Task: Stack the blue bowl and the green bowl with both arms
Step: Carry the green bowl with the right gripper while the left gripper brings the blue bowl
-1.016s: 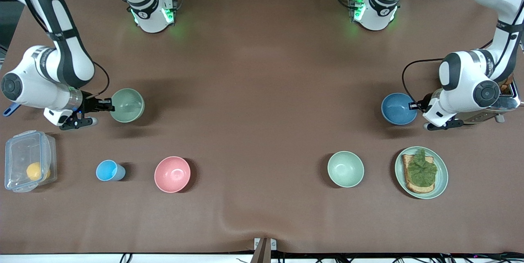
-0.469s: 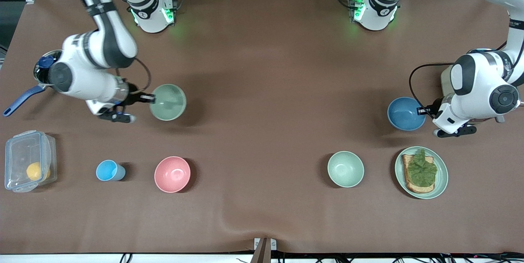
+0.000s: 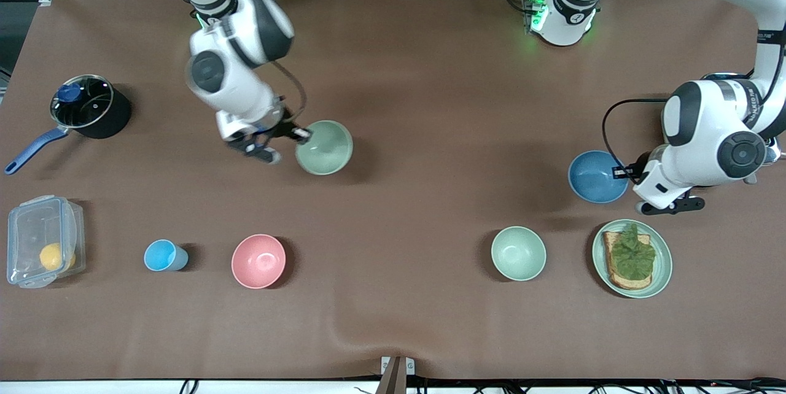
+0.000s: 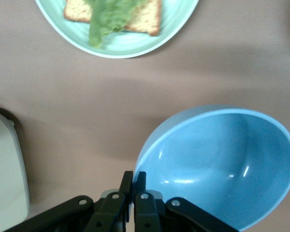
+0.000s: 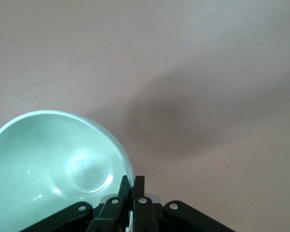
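Next, my right gripper sets the green bowl free on the bare table, midway [image 3: 386, 142] behind the pink bowl and the second green bowl.
My right gripper [image 3: 301, 134] is shut on the rim of the green bowl [image 3: 325, 147] and holds it over the middle of the table; the right wrist view shows the bowl [image 5: 53, 159] pinched at its rim by my right gripper [image 5: 132, 182]. My left gripper [image 3: 621, 172] is shut on the rim of the blue bowl [image 3: 594, 177], held over the table by the left arm's end. The left wrist view shows the blue bowl [image 4: 222, 164] clamped by my left gripper [image 4: 134, 179].
A second, mintier green bowl [image 3: 518, 253] and a green plate with toast [image 3: 660, 271] lie nearer the front camera, below the blue bowl. A pink bowl [image 3: 258, 261], light-blue cup [image 3: 162, 255], clear box [image 3: 42, 240] and black pot [image 3: 91, 105] sit toward the right arm's end.
The right arm has carried the green bowl from its end of the table toward the middle, uncovering the pot. The left arm has shifted the blue bowl slightly toward the middle.
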Motion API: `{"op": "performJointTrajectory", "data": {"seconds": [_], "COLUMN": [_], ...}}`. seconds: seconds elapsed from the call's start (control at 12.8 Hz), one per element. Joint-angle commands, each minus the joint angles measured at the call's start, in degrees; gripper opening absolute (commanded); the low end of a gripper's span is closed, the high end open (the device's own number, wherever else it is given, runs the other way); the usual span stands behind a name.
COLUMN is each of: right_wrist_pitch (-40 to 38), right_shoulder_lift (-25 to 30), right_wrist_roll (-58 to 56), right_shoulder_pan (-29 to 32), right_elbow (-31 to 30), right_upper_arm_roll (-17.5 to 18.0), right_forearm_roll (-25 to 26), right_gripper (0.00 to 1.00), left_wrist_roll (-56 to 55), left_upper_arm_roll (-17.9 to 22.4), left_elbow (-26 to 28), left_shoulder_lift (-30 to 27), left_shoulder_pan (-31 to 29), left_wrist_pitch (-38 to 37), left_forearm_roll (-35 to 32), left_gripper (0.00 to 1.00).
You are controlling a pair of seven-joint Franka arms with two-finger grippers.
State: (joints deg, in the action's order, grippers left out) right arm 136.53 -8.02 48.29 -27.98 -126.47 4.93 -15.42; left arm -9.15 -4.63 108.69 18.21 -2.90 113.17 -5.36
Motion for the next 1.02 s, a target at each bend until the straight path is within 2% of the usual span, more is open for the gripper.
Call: {"op": "performJointTrajectory", "data": {"seconds": [0.0, 0.39, 0.94], "right_wrist_pitch": [6.7, 18.04, 21.4], "right_shoulder_lift": [-3.31, -9.99, -13.25], "right_wrist_roll": [6.36, 14.89, 17.89], "right_shoulder_pan": [-4.35, -12.53, -15.96], "right_elbow": [-0.53, -0.53, -0.44], "right_upper_arm_roll": [-0.63, -0.98, -1.42], "right_forearm_roll": [-1.11, -0.93, -0.84], "right_gripper": [0.0, 0.0, 0.0], "left_wrist_roll": [-0.7, -1.31, -1.4], "left_upper_arm_roll": [-0.46, -6.69, -11.63], "left_elbow": [-3.04, -7.0, -7.62], "left_shoulder_lift": [0.24, 0.24, 0.15], "left_shoulder_pan": [1.49, 1.67, 1.58], "left_wrist_pitch": [-1.9, -2.69, -2.51], "left_forearm_roll": [-0.27, 4.74, 6.68], "left_gripper": [0.0, 0.0, 0.0]}}
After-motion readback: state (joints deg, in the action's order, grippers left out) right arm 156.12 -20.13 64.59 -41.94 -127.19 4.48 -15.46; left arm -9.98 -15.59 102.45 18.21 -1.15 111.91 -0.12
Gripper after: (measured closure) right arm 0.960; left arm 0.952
